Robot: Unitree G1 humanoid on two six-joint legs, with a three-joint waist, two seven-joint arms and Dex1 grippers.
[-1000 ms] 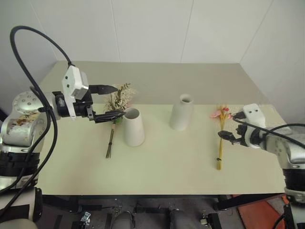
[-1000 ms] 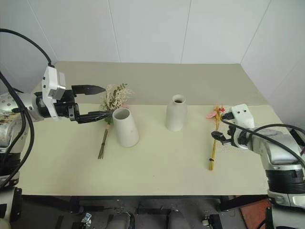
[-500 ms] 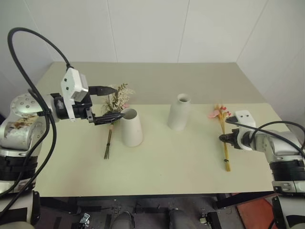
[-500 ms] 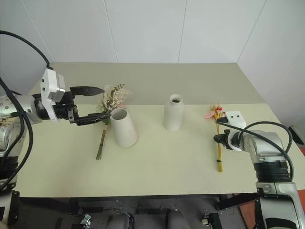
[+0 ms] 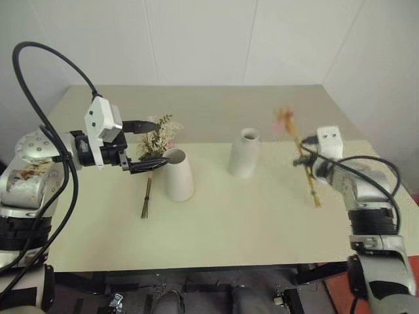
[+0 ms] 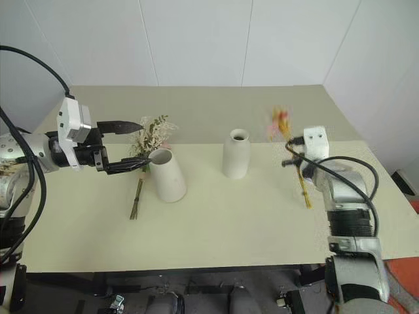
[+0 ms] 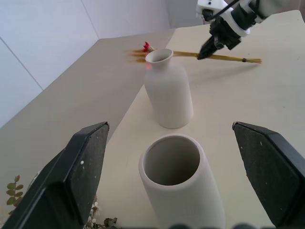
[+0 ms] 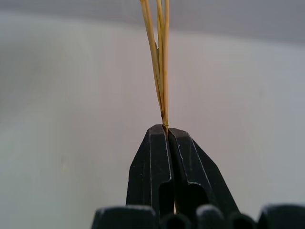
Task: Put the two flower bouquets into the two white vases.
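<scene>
The robot's left gripper will close on the top of the stems (image 5: 150, 175), just under the green leaves of the bushy cream bouquet beside the cone-shaped white vase.
My right gripper (image 5: 302, 159) is shut on the slim bouquet of straw-yellow stems (image 5: 309, 183), held off the table. Its pink blossoms (image 5: 283, 121) point up and back, right of the bottle-shaped white vase (image 5: 243, 152). In the right wrist view the black fingers (image 8: 152, 157) pinch the thin stems (image 8: 159, 57). The cone-shaped white vase (image 5: 179, 174) stands left of centre. Beside it on its left, the bushy cream bouquet (image 5: 158, 133) lies on the table. My left gripper (image 5: 158, 142) hovers open, level with that bouquet and the cone vase's mouth. Past its fingers (image 7: 71, 181), the left wrist view looks at both vases.
The pale green table (image 5: 229, 222) has white walls behind it and to the right. Its front edge runs near me, and its right edge lies just beyond my right arm. Bare tabletop lies between the two vases and in front of them.
My right gripper has shut on the slim bouquet's stems and lifted it off the table, up and toward the back. My left gripper has stayed open in the same place.
</scene>
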